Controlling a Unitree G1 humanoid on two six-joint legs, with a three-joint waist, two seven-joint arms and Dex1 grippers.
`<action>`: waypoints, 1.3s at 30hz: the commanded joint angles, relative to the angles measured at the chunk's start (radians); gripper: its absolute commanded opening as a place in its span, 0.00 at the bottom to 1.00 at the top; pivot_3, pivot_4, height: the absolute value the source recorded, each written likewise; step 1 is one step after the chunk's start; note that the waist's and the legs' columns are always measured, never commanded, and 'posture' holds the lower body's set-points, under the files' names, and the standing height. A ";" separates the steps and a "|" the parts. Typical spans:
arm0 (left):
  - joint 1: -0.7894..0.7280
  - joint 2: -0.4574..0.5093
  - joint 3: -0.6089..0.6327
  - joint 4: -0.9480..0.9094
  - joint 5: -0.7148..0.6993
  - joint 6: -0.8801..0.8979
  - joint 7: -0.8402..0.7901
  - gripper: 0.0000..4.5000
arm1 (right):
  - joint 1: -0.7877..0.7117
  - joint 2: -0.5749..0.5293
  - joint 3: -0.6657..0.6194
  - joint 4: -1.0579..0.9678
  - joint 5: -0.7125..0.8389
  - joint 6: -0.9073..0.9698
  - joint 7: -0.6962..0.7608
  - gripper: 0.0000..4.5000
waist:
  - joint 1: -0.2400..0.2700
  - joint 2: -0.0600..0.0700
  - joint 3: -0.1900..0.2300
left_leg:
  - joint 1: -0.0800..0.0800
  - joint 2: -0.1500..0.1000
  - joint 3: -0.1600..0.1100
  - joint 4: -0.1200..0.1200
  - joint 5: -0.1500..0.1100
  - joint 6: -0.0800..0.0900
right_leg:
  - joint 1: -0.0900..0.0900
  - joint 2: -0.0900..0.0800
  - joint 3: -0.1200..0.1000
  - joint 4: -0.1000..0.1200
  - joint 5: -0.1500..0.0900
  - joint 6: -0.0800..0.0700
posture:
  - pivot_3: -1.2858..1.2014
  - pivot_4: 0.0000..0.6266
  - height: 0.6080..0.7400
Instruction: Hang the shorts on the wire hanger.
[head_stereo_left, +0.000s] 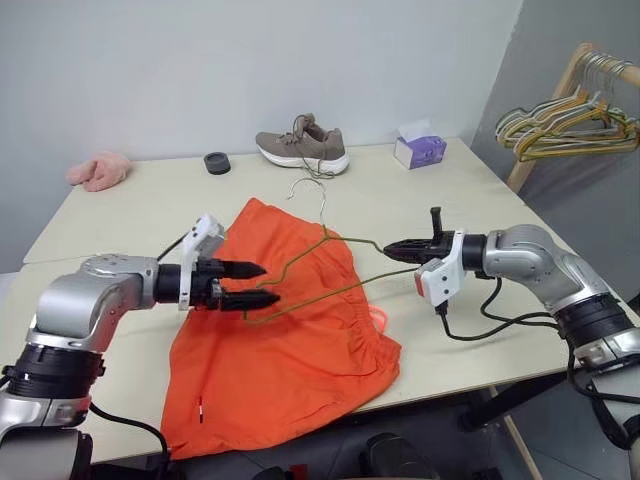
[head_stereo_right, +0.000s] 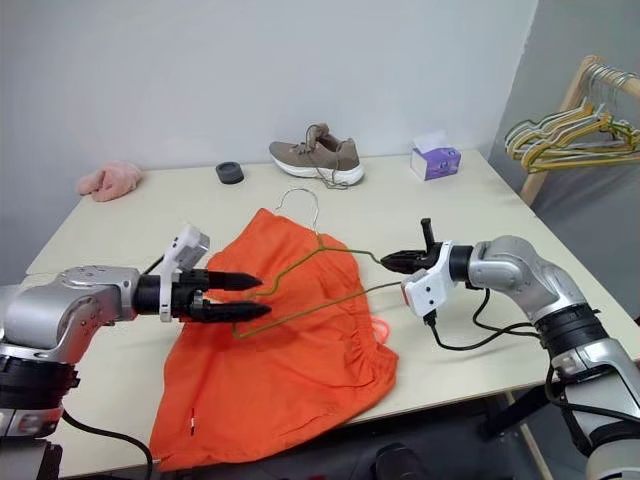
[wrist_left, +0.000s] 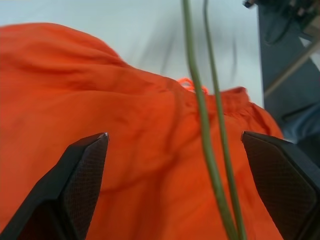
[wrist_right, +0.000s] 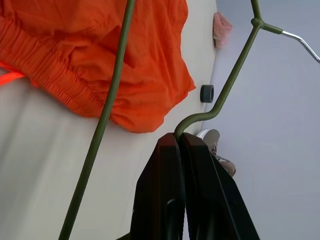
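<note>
My left gripper should hold the other end of the hanger while my right gripper takes the hanger's lower bar (head_stereo_left: 388, 276), because my right gripper is pinching the hanger by its shoulder wire.
The bright orange shorts (head_stereo_left: 290, 350) lie spread on the table, waistband toward the right, one edge hanging over the front. The thin olive wire hanger (head_stereo_left: 330, 293) is held tilted above them, hook (head_stereo_left: 318, 198) pointing to the far side. My right gripper (head_stereo_left: 388, 248) is shut on the hanger's right corner, seen up close in the right wrist view (wrist_right: 179, 136). My left gripper (head_stereo_left: 270, 283) is open at the hanger's left end. In the left wrist view the two wires (wrist_left: 202, 125) run between its fingers (wrist_left: 85, 170) over the orange fabric (wrist_left: 100, 100).
At the back of the table (head_stereo_left: 480, 200) stand a brown shoe (head_stereo_left: 302, 146), a purple tissue box (head_stereo_left: 420, 150), a black ring (head_stereo_left: 217, 162) and a pink fluffy cloth (head_stereo_left: 98, 170). A wooden rack with bunched hangers (head_stereo_left: 570, 125) stands at the far right.
</note>
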 joint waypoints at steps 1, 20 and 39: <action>0.007 0.011 -0.010 -0.047 -0.006 -0.002 -0.024 1.00 | -0.026 0.010 -0.015 -0.046 0.043 0.007 0.015 0.01 | 0.000 0.000 0.000 | 0.000 0.000 0.000 0.000 0.000 0.000 | 0.000 0.000 0.000 0.000 0.000 0.000 | 0.42 0.00 1.00; 0.043 0.007 -0.066 -0.076 0.041 -0.035 -0.048 0.02 | 0.008 0.019 -0.021 -0.120 0.091 0.074 0.063 0.00 | 0.000 0.000 0.000 | 0.000 0.000 0.000 0.001 0.000 0.000 | 0.000 0.000 0.000 0.001 0.000 0.000 | 0.42 0.00 1.00; 0.053 0.044 -0.124 -0.096 0.226 -0.251 -0.027 0.00 | 0.193 -0.118 -0.152 -0.546 0.606 1.000 0.383 0.99 | 0.008 0.000 0.000 | 0.000 0.000 -0.001 0.002 0.000 0.000 | 0.001 0.000 0.000 0.002 0.000 0.000 | 0.41 0.00 1.00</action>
